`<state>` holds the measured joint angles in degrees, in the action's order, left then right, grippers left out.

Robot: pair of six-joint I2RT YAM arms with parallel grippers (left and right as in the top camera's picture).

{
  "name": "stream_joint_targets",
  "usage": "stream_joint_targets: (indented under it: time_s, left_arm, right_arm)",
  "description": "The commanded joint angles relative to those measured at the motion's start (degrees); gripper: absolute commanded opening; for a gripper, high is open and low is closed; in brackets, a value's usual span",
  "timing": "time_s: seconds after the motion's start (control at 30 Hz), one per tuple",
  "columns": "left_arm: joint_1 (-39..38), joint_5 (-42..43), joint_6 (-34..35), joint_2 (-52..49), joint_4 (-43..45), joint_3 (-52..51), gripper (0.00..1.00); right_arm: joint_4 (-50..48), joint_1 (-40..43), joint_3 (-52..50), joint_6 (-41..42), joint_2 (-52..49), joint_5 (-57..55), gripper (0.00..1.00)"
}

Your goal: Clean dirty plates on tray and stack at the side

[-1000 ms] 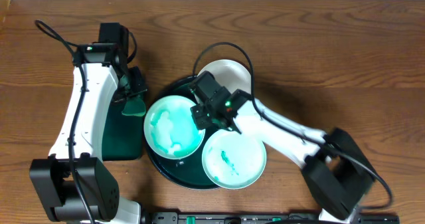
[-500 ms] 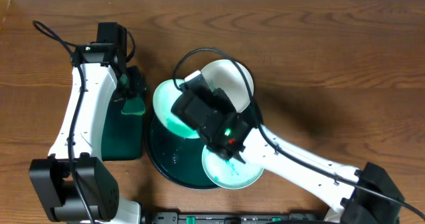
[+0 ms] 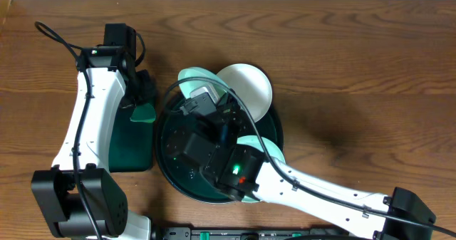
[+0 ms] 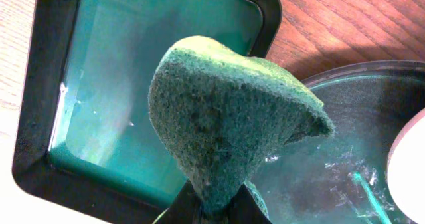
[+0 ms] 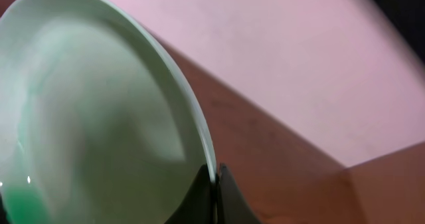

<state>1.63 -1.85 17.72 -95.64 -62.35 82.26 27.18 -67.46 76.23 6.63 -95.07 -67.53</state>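
Note:
Next, I let go of the teal-tinted plate with my right gripper on the table across the round tray from the rectangular tray [image 3: 338, 117].
My right gripper [image 5: 214, 174] is shut on the rim of a teal-tinted plate [image 5: 99, 117] and holds it tilted on edge. From overhead this plate [image 3: 191, 79] is raised above the back left of the round dark green tray [image 3: 171, 151], with the right gripper [image 3: 205, 97] just below it. A white plate [image 3: 249, 87] lies at the tray's back. A third plate [image 3: 262, 147] shows partly under the right arm. My left gripper [image 4: 216, 207] is shut on a green sponge [image 4: 226, 117], also seen from overhead [image 3: 143, 113], and holds it between the two trays.
A smaller rectangular dark green tray [image 4: 40, 84] holding teal water lies left of the round tray; overhead it sits under the left arm [image 3: 128, 151]. The round tray's wet floor [image 4: 345, 151] shows in the left wrist view. Brown wooden table all round.
My right arm has lifted the left plate off the round tray and tipped it up on edge toward the tray's back left. The left arm and sponge have hardly moved.

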Motion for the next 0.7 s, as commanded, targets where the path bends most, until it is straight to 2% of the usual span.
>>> stream_joint_targets:
  time_s: [0.0, 0.17, 0.47, 0.67]
  left_arm:
    - [0.24, -0.33, -1.16, 0.17, 0.04, 0.31, 0.07]
    - [0.24, -0.35, -1.18, 0.15, 0.04, 0.31, 0.07]
    - [0.24, -0.35, -1.16, 0.17, 0.07, 0.31, 0.08]
    - [0.24, -0.33, -1.16, 0.17, 0.04, 0.31, 0.07]
  right_arm:
    - [-3.3, -1.46, 0.26, -5.84, 1.84, -11.96, 0.01]
    - [-7.48, -2.14, 0.26, -10.54, 1.86, -13.29, 0.01]
    - [-7.78, -2.14, 0.24, -10.51, 1.84, -10.78, 0.01]
    - [0.28, -1.33, 0.22, -1.14, 1.84, 4.0, 0.01]
